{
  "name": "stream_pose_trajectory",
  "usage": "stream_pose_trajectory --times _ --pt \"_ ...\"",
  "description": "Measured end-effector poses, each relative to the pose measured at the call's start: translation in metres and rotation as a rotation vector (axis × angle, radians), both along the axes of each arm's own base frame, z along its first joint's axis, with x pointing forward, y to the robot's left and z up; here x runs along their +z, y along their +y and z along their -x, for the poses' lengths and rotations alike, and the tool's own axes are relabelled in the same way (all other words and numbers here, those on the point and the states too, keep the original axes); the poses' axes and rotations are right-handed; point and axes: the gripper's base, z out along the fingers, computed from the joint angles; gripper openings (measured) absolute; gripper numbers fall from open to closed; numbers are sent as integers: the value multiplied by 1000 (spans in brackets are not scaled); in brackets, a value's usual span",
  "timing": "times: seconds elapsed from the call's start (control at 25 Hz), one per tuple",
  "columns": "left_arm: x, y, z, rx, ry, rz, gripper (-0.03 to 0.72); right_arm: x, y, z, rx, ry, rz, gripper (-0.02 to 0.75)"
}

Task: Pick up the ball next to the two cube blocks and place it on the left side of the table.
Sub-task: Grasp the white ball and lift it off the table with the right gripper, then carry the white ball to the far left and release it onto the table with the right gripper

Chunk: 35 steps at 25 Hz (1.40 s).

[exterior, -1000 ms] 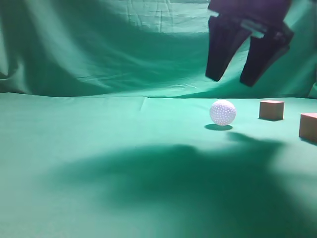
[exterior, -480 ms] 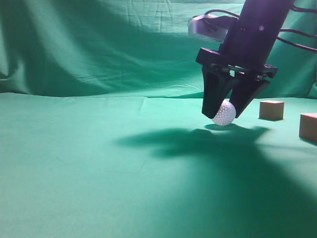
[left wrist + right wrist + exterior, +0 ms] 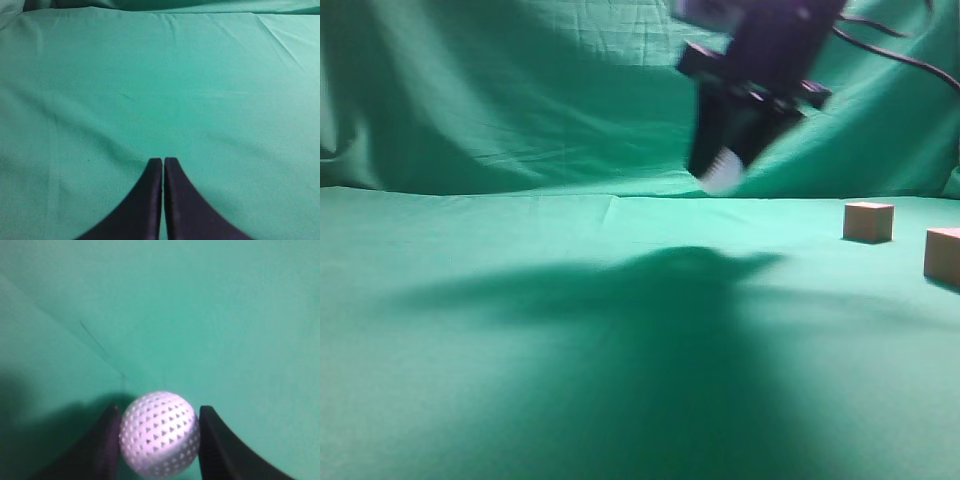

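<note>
My right gripper will let the ball, still in the air above the green table, go near the backdrop, at the table's end [image 3: 337, 217] farthest away from the two cube blocks.
My right gripper [image 3: 723, 178] is shut on the white dimpled ball [image 3: 724, 178] and holds it in the air above the green table [image 3: 520, 300], left of the two cube blocks. In the right wrist view the ball [image 3: 160, 434] sits between both dark fingers [image 3: 220, 450] of my right gripper [image 3: 160, 420]. One reddish-brown cube [image 3: 869, 221] stands at the right, the other [image 3: 943, 256] at the right edge, nearer the camera. My left gripper [image 3: 163, 162] is shut and empty over bare cloth; it does not show in the exterior view.
A green cloth backdrop [image 3: 520, 90] hangs behind the table. The arm's wide shadow [image 3: 650, 300] lies across the middle of the cloth. Black cables [image 3: 900, 55] trail from the right arm at the top right.
My right gripper came down around the ball, shut on it, then lifted it off the table and moved up and to the left. The cubes have not moved.
</note>
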Motion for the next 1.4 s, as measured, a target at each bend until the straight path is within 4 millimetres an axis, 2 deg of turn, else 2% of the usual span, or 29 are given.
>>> stream_pose_trajectory --times 0.16,0.28,0.44,0.52,0.68,0.8,1.0,1.04,1.12,1.16,1.32,1.36,1.4 --pt "0 0 0 0 0 0 0 39 60 5 135 -164 -104 295" --pt "0 0 0 0 0 0 0 48 112 7 168 -276 -210 295" --pt "0 0 0 0 0 0 0 24 182 10 191 -357 -317 295" --pt "0 0 0 0 0 0 0 0 213 14 211 -380 -339 295" --pt "0 0 0 0 0 0 0 -43 255 23 229 -415 -371 295" --pt "0 0 0 0 0 0 0 -67 267 24 226 -434 -375 295" --pt "0 0 0 0 0 0 0 -89 270 22 207 -440 -370 295" --pt "0 0 0 0 0 0 0 -92 270 22 204 -438 -370 340" --pt "0 0 0 0 0 0 0 -93 270 22 204 -438 -369 347" --pt "0 0 0 0 0 0 0 -93 271 22 203 -440 -370 417" --pt "0 0 0 0 0 0 0 -92 270 20 196 -444 -375 575" --pt "0 0 0 0 0 0 0 -91 269 19 196 -440 -373 594" --pt "0 0 0 0 0 0 0 -86 266 17 199 -432 -371 579"
